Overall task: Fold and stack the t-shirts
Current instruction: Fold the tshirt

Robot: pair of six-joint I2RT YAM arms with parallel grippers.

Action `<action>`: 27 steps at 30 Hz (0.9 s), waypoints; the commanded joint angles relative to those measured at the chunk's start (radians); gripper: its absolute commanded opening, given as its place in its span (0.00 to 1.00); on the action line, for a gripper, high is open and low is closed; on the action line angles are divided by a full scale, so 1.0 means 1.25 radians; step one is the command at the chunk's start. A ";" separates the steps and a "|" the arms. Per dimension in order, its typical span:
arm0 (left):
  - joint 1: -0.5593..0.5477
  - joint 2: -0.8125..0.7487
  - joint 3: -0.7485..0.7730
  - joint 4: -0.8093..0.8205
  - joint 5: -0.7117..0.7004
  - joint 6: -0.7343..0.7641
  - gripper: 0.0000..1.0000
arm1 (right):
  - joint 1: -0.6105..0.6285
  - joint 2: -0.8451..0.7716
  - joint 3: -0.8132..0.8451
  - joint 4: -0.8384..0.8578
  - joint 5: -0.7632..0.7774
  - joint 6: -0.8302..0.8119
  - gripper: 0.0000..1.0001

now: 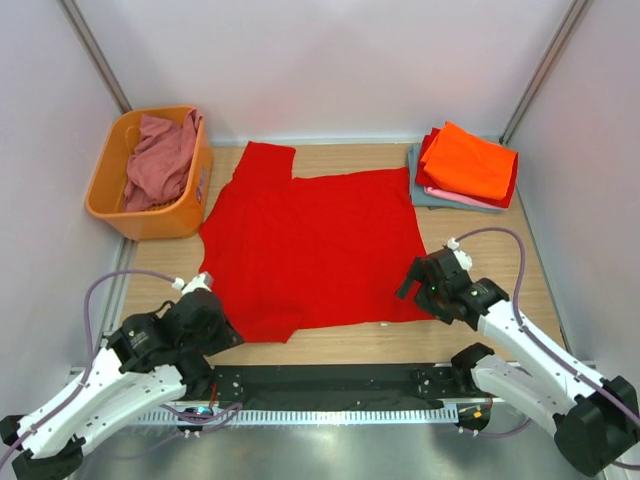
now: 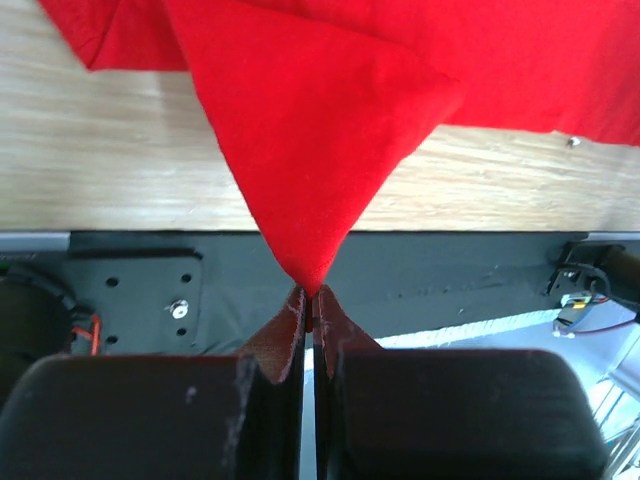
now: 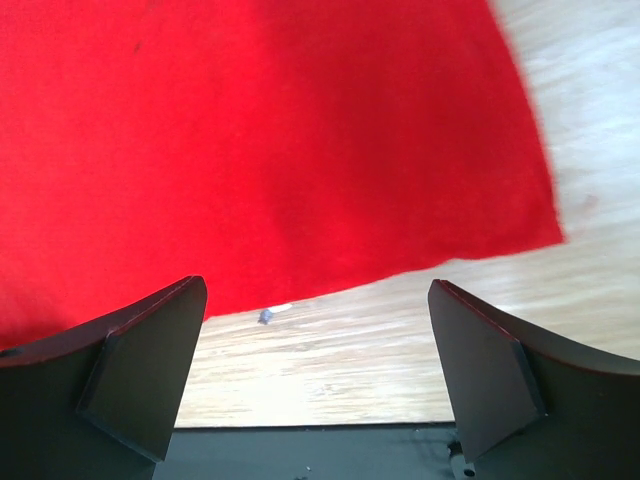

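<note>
The robot's right gripper needs to close on the near corner (image 1: 432, 317) (image 3: 548, 238) of the spread red t-shirt, on the same side as the folded stack.
A large bright red t-shirt (image 1: 310, 240) lies spread flat on the wooden table. My left gripper (image 1: 226, 332) is at its near left corner. In the left wrist view the gripper (image 2: 311, 296) is shut on a pointed corner of the red shirt (image 2: 320, 130), lifted a little off the table. My right gripper (image 1: 411, 281) is open and empty at the shirt's near right corner. In the right wrist view the gripper (image 3: 318, 300) hangs over the shirt's hem (image 3: 250, 140). A folded stack sits at the back right, with an orange shirt (image 1: 472, 160) on top of red, pink and grey-blue ones.
An orange plastic basket (image 1: 110, 190) stands at the back left with a dusty rose shirt (image 1: 160, 155) in it. A small grey speck (image 3: 267, 316) lies on the wood by the hem. The black base rail (image 1: 330, 385) runs along the table's near edge.
</note>
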 commanded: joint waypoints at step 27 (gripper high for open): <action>-0.003 -0.119 0.020 -0.036 0.096 -0.022 0.00 | -0.127 -0.044 -0.136 -0.008 0.138 0.180 0.62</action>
